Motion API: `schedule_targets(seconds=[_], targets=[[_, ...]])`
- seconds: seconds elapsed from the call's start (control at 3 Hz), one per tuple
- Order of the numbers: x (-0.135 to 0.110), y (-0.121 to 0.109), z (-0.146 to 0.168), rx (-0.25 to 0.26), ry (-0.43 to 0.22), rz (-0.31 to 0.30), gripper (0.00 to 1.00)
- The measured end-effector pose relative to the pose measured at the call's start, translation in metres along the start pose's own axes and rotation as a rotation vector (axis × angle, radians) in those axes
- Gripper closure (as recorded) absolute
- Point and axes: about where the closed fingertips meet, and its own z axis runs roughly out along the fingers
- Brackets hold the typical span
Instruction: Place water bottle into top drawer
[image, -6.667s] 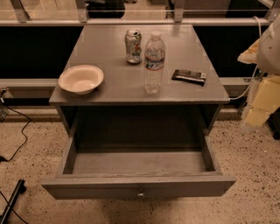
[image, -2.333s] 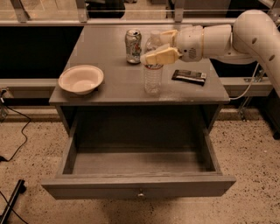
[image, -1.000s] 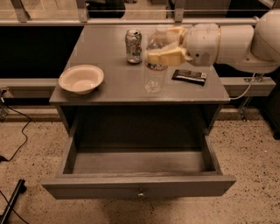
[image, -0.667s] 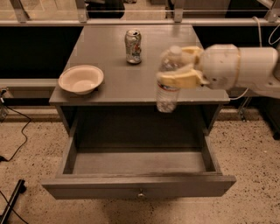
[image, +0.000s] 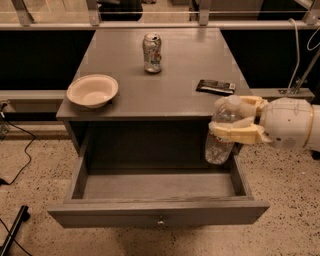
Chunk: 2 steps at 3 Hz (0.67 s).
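Observation:
Next, my gripper lets go of the water bottle on the drawer's bottom just behind the front panel (image: 203, 191), toward the arm's side.
The water bottle (image: 220, 135), clear ribbed plastic with a white cap, is held upright in my gripper (image: 240, 122), whose cream fingers (image: 235, 133) are shut around its upper half. The arm comes in from the right edge. The bottle hangs in front of the table's front edge, above the right end of the open top drawer (image: 159, 186). The drawer is grey, pulled out toward the camera, with a small round knob (image: 160, 220) on its front panel. Its inside looks bare.
On the grey table top (image: 175, 65) stand a metal soda can (image: 152, 52) at the back middle, a cream bowl (image: 92, 90) at the front left and a dark flat packet (image: 215, 86) at the right. Cables lie on the speckled floor at the left.
My gripper closed on the bottle, lifted it off the table top and carried it forward, right and down, from beside the can to in front of the table over the drawer's right end.

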Motion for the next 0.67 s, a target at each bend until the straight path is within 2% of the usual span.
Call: schedule_targets(seconds=[0.33, 0.67], targets=[[0.002, -0.002, 0.005, -0.003, 0.005, -0.002, 1.0], [0.033, -0.003, 0.019, -0.016, -0.031, 0.021, 1.0]])
